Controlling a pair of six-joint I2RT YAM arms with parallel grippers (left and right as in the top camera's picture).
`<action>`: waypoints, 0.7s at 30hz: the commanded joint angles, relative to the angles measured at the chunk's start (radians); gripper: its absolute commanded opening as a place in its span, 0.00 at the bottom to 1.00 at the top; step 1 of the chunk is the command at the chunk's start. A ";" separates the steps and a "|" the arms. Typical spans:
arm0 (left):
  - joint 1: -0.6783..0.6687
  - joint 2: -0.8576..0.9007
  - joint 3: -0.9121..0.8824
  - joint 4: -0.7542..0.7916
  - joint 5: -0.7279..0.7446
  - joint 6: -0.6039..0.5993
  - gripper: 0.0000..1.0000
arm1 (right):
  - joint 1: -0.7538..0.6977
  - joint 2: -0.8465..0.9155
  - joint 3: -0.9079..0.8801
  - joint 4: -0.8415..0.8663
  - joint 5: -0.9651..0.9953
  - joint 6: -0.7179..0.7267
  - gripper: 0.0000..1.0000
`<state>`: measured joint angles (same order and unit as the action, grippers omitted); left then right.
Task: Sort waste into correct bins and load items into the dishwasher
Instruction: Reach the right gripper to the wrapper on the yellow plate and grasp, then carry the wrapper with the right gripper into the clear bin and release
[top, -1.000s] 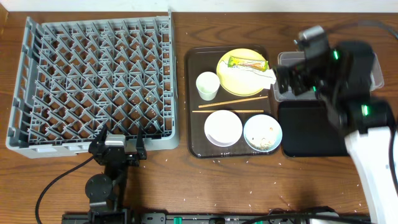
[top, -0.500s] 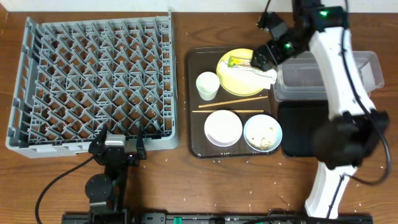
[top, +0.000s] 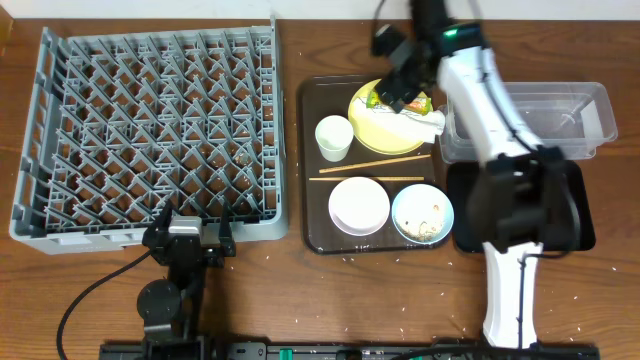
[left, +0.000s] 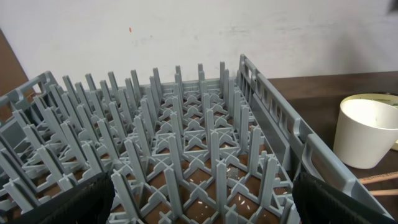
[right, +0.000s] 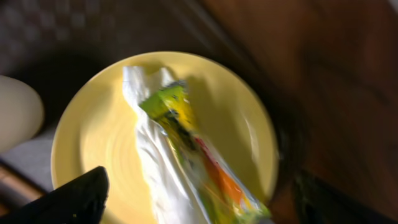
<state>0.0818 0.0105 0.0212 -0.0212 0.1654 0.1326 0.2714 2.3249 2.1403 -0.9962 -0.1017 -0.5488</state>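
The crumpled white paper is on the yellow plate. My right gripper needs to close near the green end (top: 383, 101) (right: 189, 134) of the snack wrapper and take that paper along with it.
My right gripper (top: 393, 92) is open and hovers over the round yellow plate (top: 385, 125) on the brown serving tray. In the right wrist view its dark fingers straddle (right: 205, 205) the green-and-yellow snack wrapper (right: 186, 134), which lies on crumpled white paper (right: 146, 146) on the plate (right: 93, 143). The white cup (top: 333, 137), chopsticks (top: 375, 165), white bowl (top: 359, 205) and light blue bowl (top: 422, 213) with rice sit on the same tray. My left gripper (top: 190, 240) is open and empty at the front edge of the grey dish rack (top: 150, 130), with its fingers (left: 199, 202) wide apart over the pegs.
The clear tub (top: 560, 110) stands at the back right with the black tray (top: 462, 225) in front of it, partly under my right arm. The brown serving tray (top: 308, 160) lies between rack and bins. Rice grains are scattered on the table and under the rack (left: 249, 199).
My right arm has swung left from above the clear tub to over the yellow plate. The left arm has not moved.
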 joint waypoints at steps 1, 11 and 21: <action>-0.005 -0.005 -0.017 -0.033 0.010 0.013 0.93 | 0.047 0.083 0.011 0.003 0.153 -0.056 0.87; -0.005 -0.005 -0.017 -0.033 0.010 0.013 0.92 | 0.048 0.166 0.010 -0.002 0.164 -0.054 0.85; -0.005 -0.005 -0.017 -0.033 0.010 0.013 0.92 | 0.039 0.169 0.013 -0.007 0.127 0.057 0.01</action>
<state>0.0818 0.0105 0.0212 -0.0212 0.1654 0.1326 0.3229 2.4805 2.1403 -1.0023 0.0345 -0.5575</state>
